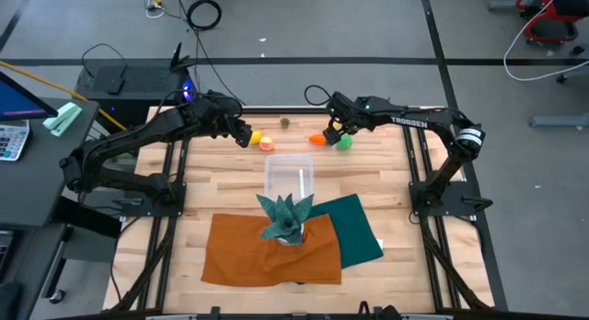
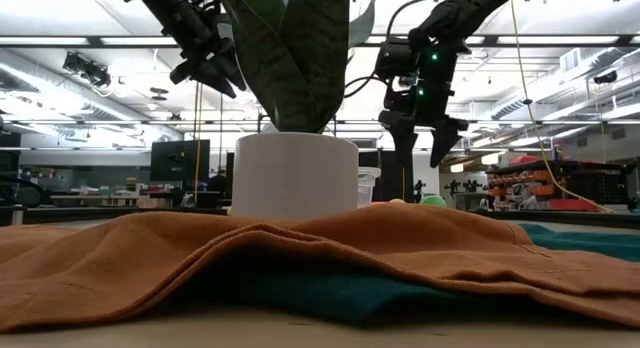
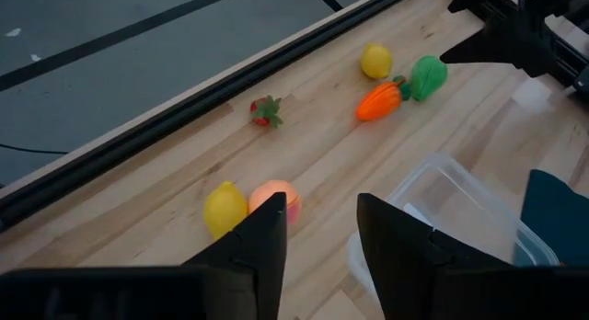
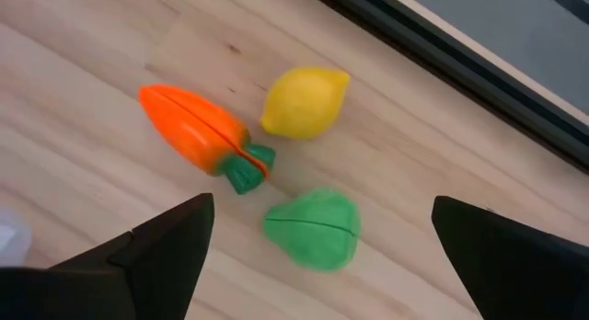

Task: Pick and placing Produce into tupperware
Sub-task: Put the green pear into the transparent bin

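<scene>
I should next close my right gripper on the narrow and round ends (image 1: pixel 344 142) (image 4: pixel 314 230) of the green piece, next to the orange carrot.
The produce lies on the wooden table near its far edge. A yellow lemon (image 3: pixel 225 210) and a peach-coloured fruit (image 3: pixel 276 197) sit together, with a small strawberry (image 3: pixel 266 110) beyond them. An orange carrot (image 4: pixel 193 127), a second lemon (image 4: pixel 304 101) and a green piece (image 4: pixel 313 230) form another group. The clear container (image 1: pixel 290 177) stands at mid-table. My left gripper (image 3: pixel 320 219) is open, in the air beside the lemon and peach fruit (image 1: pixel 267 143). My right gripper (image 4: pixel 322 205) is wide open above the green piece (image 1: pixel 344 143), touching nothing.
A teal spiky plant (image 1: pixel 285 217) in a white pot (image 2: pixel 295 176) stands just in front of the container, on an orange cloth (image 1: pixel 267 251) that overlaps a teal cloth (image 1: pixel 357 230). Bare wood lies to either side of the container. The table's black frame rail (image 3: pixel 184 99) runs behind the produce.
</scene>
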`<action>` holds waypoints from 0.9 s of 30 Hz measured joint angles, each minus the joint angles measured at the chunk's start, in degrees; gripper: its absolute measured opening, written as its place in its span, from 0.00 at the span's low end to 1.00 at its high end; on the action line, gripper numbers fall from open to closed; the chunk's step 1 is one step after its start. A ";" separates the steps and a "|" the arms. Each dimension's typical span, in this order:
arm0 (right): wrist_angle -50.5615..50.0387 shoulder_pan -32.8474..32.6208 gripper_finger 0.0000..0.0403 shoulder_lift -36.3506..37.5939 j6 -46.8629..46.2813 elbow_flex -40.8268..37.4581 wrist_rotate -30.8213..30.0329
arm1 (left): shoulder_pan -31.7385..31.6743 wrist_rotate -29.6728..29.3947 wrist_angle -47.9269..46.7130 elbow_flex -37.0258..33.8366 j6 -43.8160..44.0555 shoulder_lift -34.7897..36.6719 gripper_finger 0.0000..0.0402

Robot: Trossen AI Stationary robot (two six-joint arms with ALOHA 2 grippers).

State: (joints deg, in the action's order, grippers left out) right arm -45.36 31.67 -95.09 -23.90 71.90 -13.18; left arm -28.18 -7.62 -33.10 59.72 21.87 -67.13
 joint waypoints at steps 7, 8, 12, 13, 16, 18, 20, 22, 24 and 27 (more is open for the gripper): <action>0.46 2.68 0.93 0.00 -0.04 -0.13 1.72 | 0.02 0.01 0.00 0.00 0.00 0.00 0.38; 0.44 3.07 0.93 0.00 -0.02 -0.13 1.78 | 0.02 0.01 0.00 0.00 0.00 0.00 0.38; 0.44 4.18 0.93 0.00 -0.86 -0.13 3.57 | 0.07 0.00 -0.12 0.00 0.00 0.00 0.37; 0.42 4.31 0.93 0.00 -1.03 -0.13 4.05 | 0.07 0.01 -0.18 0.00 0.02 0.00 0.37; 0.45 4.34 0.93 0.00 -0.73 -0.13 4.45 | 0.09 0.01 -0.24 0.00 0.02 0.00 0.38; 0.44 4.34 0.93 0.00 -0.55 -0.13 4.43 | 0.07 0.01 -0.24 0.00 0.02 0.00 0.39; 0.45 4.70 0.93 0.00 -0.04 -0.13 4.48 | 0.09 0.01 -0.24 0.00 0.02 0.00 0.39; 0.46 5.19 0.93 -0.23 0.17 -0.13 4.54 | 0.08 0.01 -0.23 0.00 0.02 0.00 0.39; 0.07 5.95 0.93 -0.79 0.11 -0.13 5.66 | 0.07 0.01 -0.22 0.00 0.02 0.00 0.38; 0.19 6.26 0.93 -1.86 0.09 -0.13 6.12 | 0.07 0.01 -0.21 0.00 0.04 0.00 0.38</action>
State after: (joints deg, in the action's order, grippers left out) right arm -45.18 37.94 -96.95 -23.81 71.77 -7.05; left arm -28.12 -7.62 -33.32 59.72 21.91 -67.13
